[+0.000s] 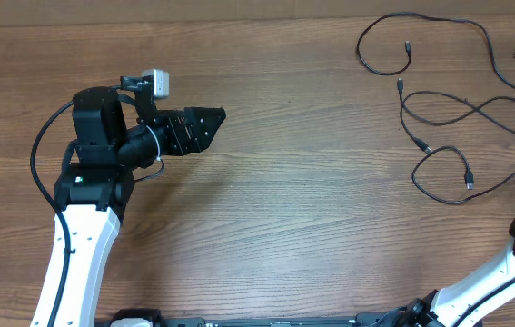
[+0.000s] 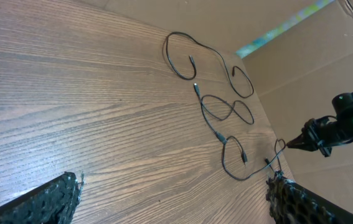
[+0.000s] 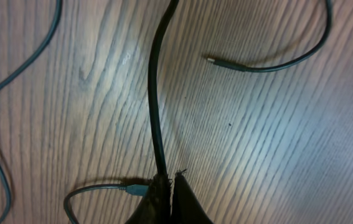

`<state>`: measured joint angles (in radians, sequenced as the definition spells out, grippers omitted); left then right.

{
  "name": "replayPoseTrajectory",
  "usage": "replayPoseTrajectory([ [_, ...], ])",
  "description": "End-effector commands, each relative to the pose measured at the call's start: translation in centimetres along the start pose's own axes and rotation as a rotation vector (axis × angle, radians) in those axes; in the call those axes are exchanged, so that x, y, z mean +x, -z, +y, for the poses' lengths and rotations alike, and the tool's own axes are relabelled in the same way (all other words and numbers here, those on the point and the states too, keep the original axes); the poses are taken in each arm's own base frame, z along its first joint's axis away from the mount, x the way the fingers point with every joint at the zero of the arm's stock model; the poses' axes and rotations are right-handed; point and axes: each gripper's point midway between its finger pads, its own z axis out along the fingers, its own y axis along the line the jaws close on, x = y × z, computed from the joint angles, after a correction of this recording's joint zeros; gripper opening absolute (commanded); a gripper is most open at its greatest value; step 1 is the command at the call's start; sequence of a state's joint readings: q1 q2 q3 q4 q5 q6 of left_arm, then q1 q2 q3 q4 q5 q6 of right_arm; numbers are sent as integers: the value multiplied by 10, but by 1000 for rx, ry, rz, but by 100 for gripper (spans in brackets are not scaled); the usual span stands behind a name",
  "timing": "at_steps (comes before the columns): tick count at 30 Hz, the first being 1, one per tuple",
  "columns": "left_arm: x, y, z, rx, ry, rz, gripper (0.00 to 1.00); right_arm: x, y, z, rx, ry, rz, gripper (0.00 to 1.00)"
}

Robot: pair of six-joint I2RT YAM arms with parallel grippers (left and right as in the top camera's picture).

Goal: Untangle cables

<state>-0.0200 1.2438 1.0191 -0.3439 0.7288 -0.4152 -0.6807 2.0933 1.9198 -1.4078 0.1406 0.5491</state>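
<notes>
The cable's loop lies against the plug end of another cable, far from where my right gripper holds it. I need to open and take the cable at that loop [image 1: 414, 173].
Several thin black cables [image 1: 439, 109] lie in loose loops on the wooden table at the far right, also seen in the left wrist view as cables [image 2: 226, 112]. At the table's right edge, my right gripper [image 3: 167, 180] is shut on one black cable [image 3: 153, 93], which runs straight away from its fingertips. Beside the fingers lies a plug end [image 3: 136, 186], and another plug end [image 3: 226, 64] lies farther off. Far from the cables, over the left half of the table, my left gripper [image 1: 210, 121] [image 2: 176, 202] is open and points right, with bare wood between its fingers.
The right arm [image 2: 335, 127] shows past the cables in the left wrist view, in front of a cardboard wall [image 2: 313, 68]. The table's far edge [image 1: 239, 22] runs along the top of the overhead view.
</notes>
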Motion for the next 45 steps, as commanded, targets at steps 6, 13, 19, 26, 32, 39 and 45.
replayPoseTrajectory([
  [6,-7,1,-3,-1,-31,-14,98,2,-1,-2,-10,-1,-1,4],
  [13,-7,1,-3,-1,-31,-14,98,7,-14,-3,0,1,12,4],
  [19,-7,1,-3,-1,-31,-14,98,10,-33,-3,1,1,15,4],
  [26,-7,1,-3,-1,-31,-14,98,8,-45,1,-12,-1,-2,4],
  [32,-7,1,-3,-1,-31,-14,98,3,-26,0,-17,-5,-9,4],
  [39,-7,1,-3,-1,-31,-15,98,-11,57,-1,-82,-16,-96,4],
  [45,-7,1,-3,-1,-30,-15,99,10,91,4,-159,4,-67,4],
])
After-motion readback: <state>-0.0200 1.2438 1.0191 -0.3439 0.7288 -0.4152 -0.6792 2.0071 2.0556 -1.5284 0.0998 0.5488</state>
